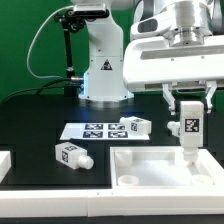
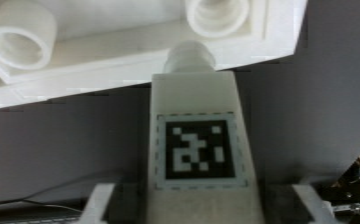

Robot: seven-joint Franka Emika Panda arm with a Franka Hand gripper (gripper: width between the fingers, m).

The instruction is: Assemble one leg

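My gripper is going to let go of the white leg in the panel's front corner socket (image 1: 203,179) (image 2: 218,16), the one farthest from the legs on the table.
My gripper (image 1: 187,103) is shut on a white square leg (image 1: 187,128) with a black-and-white tag on its side. The leg hangs upright, peg end down, over the right part of the big flat white tray-like panel (image 1: 160,168). In the wrist view the leg (image 2: 198,140) runs between the two fingers (image 2: 106,200), its narrow end pointing at the panel (image 2: 88,60) and close to a round socket (image 2: 219,12). Three more legs lie on the table: one at the front left (image 1: 71,155), one at the middle (image 1: 133,127), one at the right, partly hidden behind the held leg.
The marker board (image 1: 90,131) lies flat behind the panel, next to the middle leg. The robot's white base (image 1: 103,70) stands at the back. A white block (image 1: 5,165) shows at the exterior view's left edge.
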